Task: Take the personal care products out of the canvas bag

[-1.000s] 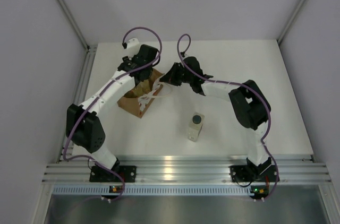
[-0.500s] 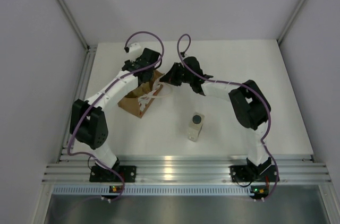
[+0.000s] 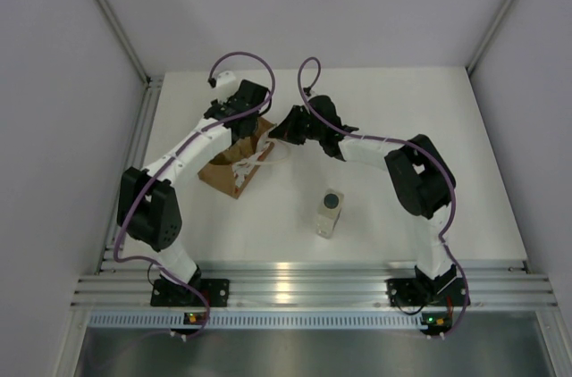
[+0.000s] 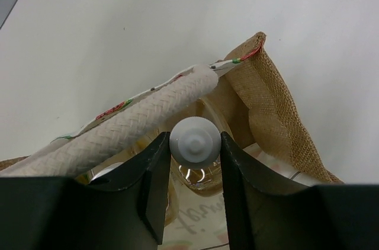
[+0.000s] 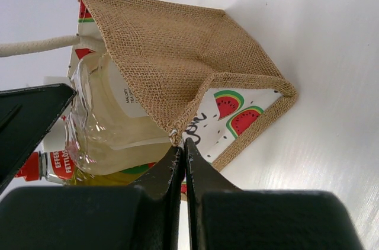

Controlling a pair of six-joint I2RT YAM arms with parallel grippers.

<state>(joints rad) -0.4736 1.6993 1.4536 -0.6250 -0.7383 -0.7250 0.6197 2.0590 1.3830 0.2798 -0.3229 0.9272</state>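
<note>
Next, my left gripper sets the amber bottle, still inside the canvas bag, down and lets go of it on the table (image 3: 313,223), close beside the side of the clear squarish bottle that faces the bag.
The canvas bag (image 3: 234,165) stands at the back left of the table, with white rope handles. My left gripper (image 3: 243,127) reaches down into it. In the left wrist view my left gripper (image 4: 194,139) is shut on the white cap (image 4: 195,141) of an amber bottle (image 4: 201,176) inside the bag (image 4: 273,105). My right gripper (image 5: 182,146) is shut on the bag's burlap rim (image 5: 175,133) and also shows in the top view (image 3: 279,133). A pale yellow bottle (image 5: 112,122) and a red-capped one (image 5: 37,167) show inside the bag. The clear squarish bottle with a dark cap (image 3: 329,213) stands on the table.
A rope handle (image 4: 127,128) lies across the bag's mouth, just left of my left fingers. White walls and metal rails enclose the table (image 3: 402,118) on the left, back and right.
My left arm has shifted a little, its elbow moving right, while its gripper stays in the bag. The right arm and the clear bottle have not moved.
</note>
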